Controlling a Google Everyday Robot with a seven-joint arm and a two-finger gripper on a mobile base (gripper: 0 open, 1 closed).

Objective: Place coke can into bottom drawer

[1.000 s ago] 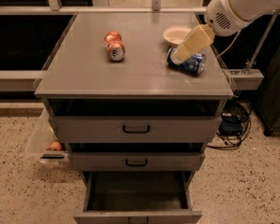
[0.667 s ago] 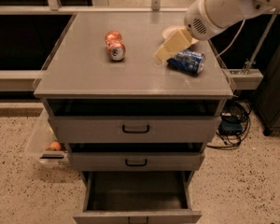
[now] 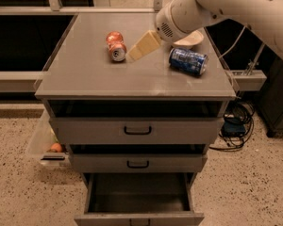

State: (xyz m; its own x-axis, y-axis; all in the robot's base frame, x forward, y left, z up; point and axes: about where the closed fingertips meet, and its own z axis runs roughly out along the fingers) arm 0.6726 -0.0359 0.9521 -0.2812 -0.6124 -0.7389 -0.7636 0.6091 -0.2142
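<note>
I need to next grip the coke can's near end (image 3: 117,52), closer to the drawers.
The coke can (image 3: 116,46), red-orange with a silver top, lies on its side on the grey cabinet top (image 3: 85,74), left of centre. My gripper (image 3: 134,54) hangs from the white arm that comes in from the upper right; its cream-coloured tip is just right of the can in the picture, still well above the surface. The bottom drawer (image 3: 139,197) is pulled open at the foot of the cabinet and its dark interior shows nothing inside.
A blue can (image 3: 188,61) lies on its side right of the gripper. A white bowl (image 3: 191,40) sits behind it, partly hidden by the arm. Two shallower drawers with black handles (image 3: 137,131) are shut. A clear bin (image 3: 45,145) stands on the floor at left, cables at right.
The arm has swung left across the cabinet top, from over the blue can to just beside the coke can. Both cans have stayed put.
</note>
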